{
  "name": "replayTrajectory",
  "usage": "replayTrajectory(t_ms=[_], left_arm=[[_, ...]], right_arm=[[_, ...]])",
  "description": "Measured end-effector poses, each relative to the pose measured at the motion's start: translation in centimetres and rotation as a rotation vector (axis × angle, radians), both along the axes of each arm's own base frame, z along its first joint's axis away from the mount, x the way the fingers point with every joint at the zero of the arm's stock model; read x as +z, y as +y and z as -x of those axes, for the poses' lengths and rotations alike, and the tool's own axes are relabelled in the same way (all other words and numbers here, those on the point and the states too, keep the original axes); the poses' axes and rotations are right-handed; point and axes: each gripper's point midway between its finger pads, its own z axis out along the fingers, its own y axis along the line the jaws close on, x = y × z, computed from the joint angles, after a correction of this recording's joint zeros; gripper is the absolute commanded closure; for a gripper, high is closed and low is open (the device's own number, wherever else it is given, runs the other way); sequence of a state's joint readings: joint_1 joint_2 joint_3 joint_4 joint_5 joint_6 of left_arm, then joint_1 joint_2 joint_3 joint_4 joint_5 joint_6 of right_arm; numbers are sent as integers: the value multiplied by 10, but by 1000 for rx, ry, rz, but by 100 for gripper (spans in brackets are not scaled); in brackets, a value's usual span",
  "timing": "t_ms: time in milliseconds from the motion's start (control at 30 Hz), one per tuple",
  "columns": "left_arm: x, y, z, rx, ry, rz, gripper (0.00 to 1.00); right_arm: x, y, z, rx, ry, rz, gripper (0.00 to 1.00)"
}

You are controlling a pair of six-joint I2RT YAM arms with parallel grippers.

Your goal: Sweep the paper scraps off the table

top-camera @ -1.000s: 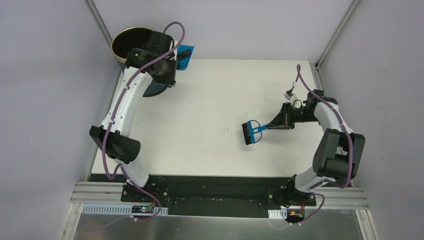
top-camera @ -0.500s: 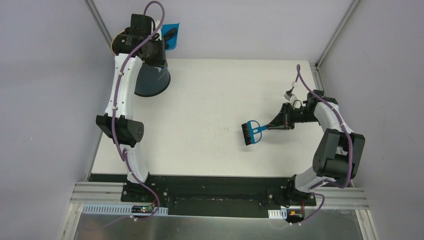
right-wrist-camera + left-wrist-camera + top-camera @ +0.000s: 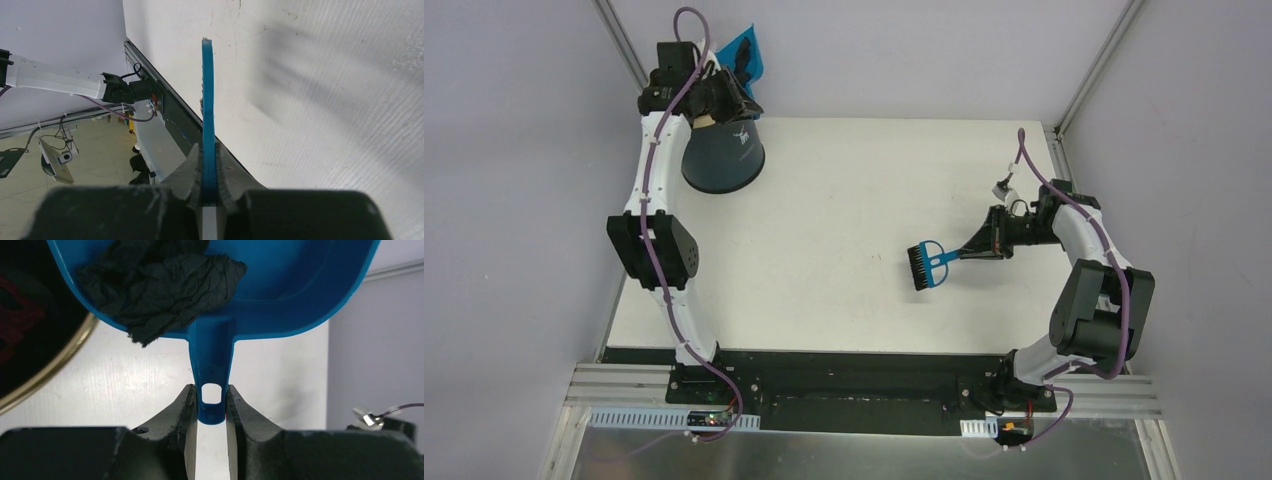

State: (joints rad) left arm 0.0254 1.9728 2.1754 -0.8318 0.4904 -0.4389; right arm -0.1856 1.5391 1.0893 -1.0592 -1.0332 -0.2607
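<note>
Next, my left gripper puts down and lets go of the blue dustpan, which hangs over the dark blue bin now, on the white table, a little way from the hand brush's bristles (image 3: 840, 273).
My left gripper (image 3: 211, 410) is shut on the handle of the blue dustpan (image 3: 285, 295), which it holds up in the air. A black crumpled paper scrap (image 3: 160, 285) lies in the pan. From the top view the dustpan (image 3: 748, 56) and left gripper (image 3: 727, 84) hang at the far left corner over the dark blue bin (image 3: 724, 160). The bin's gold rim (image 3: 45, 375) shows below the pan, with a red scrap (image 3: 15, 315) inside. My right gripper (image 3: 209, 170) is shut on the blue hand brush (image 3: 207, 100). Its bristles (image 3: 919, 268) are held above the white table (image 3: 844, 210).
Grey walls enclose the table on the left, back and right. The black front edge (image 3: 854, 375) carries both arm bases. The left arm's elbow (image 3: 650, 250) stands over the table's left edge.
The left arm has moved the dustpan toward the back wall, close by the bin. The right arm and brush have not moved.
</note>
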Motion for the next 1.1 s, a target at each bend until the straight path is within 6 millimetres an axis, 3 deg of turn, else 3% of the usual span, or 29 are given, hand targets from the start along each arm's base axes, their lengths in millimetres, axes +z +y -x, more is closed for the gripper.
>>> replayTrajectory(t_ms=[233, 467, 600, 733, 800, 1100], left_arm=[[0, 30, -5, 130, -38, 307, 100], [54, 60, -18, 179, -266, 687, 100], [78, 67, -23, 153, -358, 954, 100], [67, 76, -28, 165, -342, 1161, 100], [61, 78, -28, 174, -322, 1215, 100], [83, 80, -16, 119, -363, 1298, 100]], right_arm=[[0, 0, 0, 2, -2, 0, 100], [0, 0, 0, 2, -2, 0, 100], [0, 0, 1, 2, 0, 0, 100], [0, 0, 1, 2, 0, 0, 100], [0, 0, 1, 2, 0, 0, 100], [0, 0, 1, 3, 0, 0, 100]])
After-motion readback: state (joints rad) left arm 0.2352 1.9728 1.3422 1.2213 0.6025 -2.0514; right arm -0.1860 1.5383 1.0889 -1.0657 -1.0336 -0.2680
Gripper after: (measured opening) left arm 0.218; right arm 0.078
